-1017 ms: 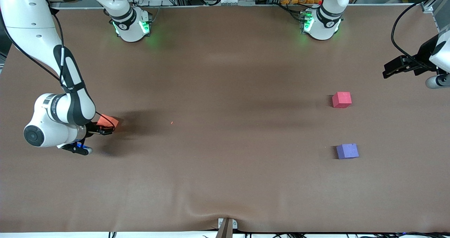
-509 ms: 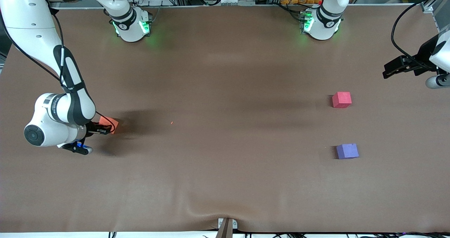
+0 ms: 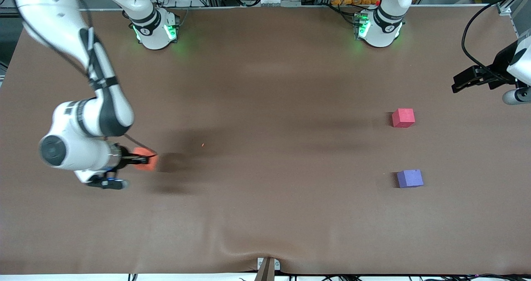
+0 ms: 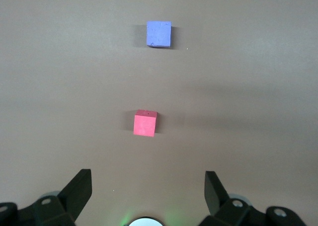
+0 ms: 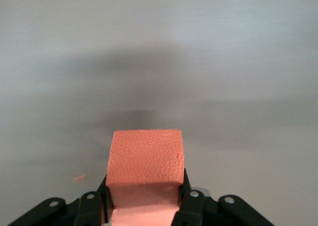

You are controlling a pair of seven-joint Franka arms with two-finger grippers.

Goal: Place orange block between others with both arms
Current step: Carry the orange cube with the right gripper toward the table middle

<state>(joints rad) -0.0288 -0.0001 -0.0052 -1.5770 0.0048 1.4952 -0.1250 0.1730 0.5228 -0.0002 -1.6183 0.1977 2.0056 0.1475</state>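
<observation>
Next, my right gripper releases the orange block about midway [image 3: 288,130] between the tiny orange crumb and the pinkish-red cube.
The orange block [image 3: 148,162] [image 5: 145,159] hangs just above the table at the right arm's end, with my right gripper [image 3: 142,160] [image 5: 144,196] shut on its two sides. The others rest on the table toward the left arm's end. One is the pinkish-red cube [image 3: 403,117] [image 4: 145,123]. Nearer to the front camera, with a gap between them, lies the purple-blue cube [image 3: 410,178] [image 4: 159,34]. My left gripper [image 3: 456,85] [image 4: 146,181] waits open in the air at the left arm's end of the table, holding nothing.
A tiny orange crumb [image 3: 203,145] [image 5: 78,178] lies on the brown mat [image 3: 265,106]. The mat is wrinkled near the front edge by a small clamp [image 3: 267,266]. A black cable [image 3: 468,32] loops over the left arm's end.
The right gripper has shut on the orange block and lifted it off the table, shifting a little toward the left arm's end. The left arm and the two cubes have not moved.
</observation>
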